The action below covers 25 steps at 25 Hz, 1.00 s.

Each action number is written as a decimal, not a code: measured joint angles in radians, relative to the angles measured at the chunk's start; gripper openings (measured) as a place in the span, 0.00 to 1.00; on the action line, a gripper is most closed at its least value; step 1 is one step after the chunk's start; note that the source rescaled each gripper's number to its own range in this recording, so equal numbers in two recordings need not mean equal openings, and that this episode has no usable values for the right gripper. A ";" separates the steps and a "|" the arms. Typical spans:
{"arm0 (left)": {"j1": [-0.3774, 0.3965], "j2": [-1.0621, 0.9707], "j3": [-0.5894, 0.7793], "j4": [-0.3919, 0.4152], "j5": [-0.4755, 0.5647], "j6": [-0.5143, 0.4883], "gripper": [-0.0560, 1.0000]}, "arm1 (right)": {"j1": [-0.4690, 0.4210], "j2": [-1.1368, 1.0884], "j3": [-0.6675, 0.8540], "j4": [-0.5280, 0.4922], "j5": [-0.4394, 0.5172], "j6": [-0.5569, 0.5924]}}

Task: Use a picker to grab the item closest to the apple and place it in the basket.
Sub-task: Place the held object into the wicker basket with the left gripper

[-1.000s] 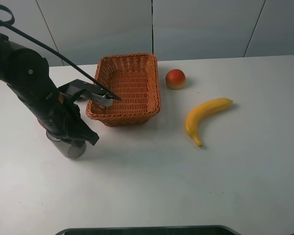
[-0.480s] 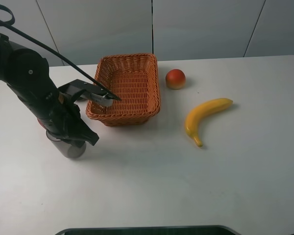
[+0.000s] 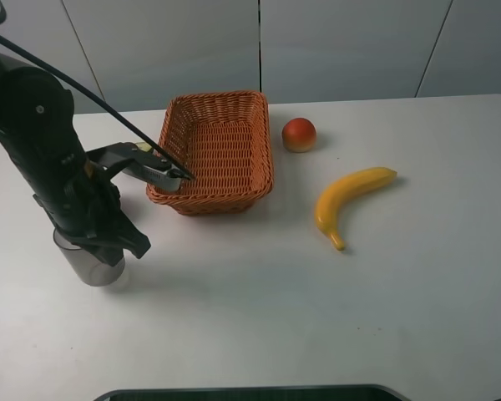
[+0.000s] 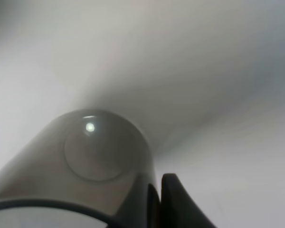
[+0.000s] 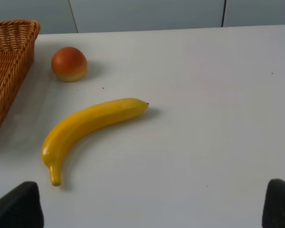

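Note:
Next, my left gripper lets go of the translucent grey cup on the bottom of the woven basket, near the basket's front side point(image 3: 210, 173).
The orange-red peach point(image 3: 299, 134) point(image 5: 69, 63) lies just right of the woven basket point(image 3: 220, 96) point(image 5: 9, 57). The yellow banana point(image 3: 351, 196) point(image 5: 88, 124) lies in front of the peach, further right. My left gripper point(image 3: 98, 248) points down at the table's left side and is shut on a translucent grey cup point(image 3: 88, 266) point(image 4: 99, 156); one black finger point(image 4: 178, 202) shows beside the cup. A grey-tipped black piece point(image 3: 159, 169) juts from the left arm toward the basket; I cannot tell whether it is the picker. My right gripper point(image 5: 147, 209) is open above the table, well away from the banana.
The basket holds nothing that I can see. A black cable point(image 3: 83, 93) runs from the upper left down to the left arm. The white table point(image 3: 317, 317) stretches wide in front of the fruit. A dark edge point(image 3: 250, 393) shows at the table's front.
The left arm has shifted left and a little toward the front, carrying the grey cup with it. The peach, banana and basket have not moved.

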<state>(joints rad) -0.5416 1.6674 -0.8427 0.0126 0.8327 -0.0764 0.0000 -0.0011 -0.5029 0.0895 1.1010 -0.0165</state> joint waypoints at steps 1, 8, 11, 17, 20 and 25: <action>0.000 -0.020 -0.002 0.000 0.016 0.000 0.06 | 0.000 0.000 0.000 0.000 0.000 0.000; 0.000 -0.214 -0.015 0.000 0.088 0.000 0.05 | 0.000 0.000 0.000 0.000 0.000 0.000; 0.000 -0.272 -0.038 0.000 0.147 0.000 0.05 | 0.000 0.000 0.000 0.000 0.000 0.000; 0.000 -0.294 -0.148 0.000 0.225 0.000 0.05 | 0.000 0.000 0.000 0.000 0.000 0.000; 0.000 -0.294 -0.213 0.000 0.226 0.008 0.05 | 0.000 0.000 0.000 0.000 0.000 0.000; 0.000 -0.244 -0.302 -0.002 0.215 0.048 0.05 | 0.000 0.000 0.000 0.000 0.000 0.000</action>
<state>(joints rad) -0.5416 1.4234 -1.1448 0.0108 1.0480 -0.0281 0.0000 -0.0011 -0.5029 0.0895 1.1010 -0.0165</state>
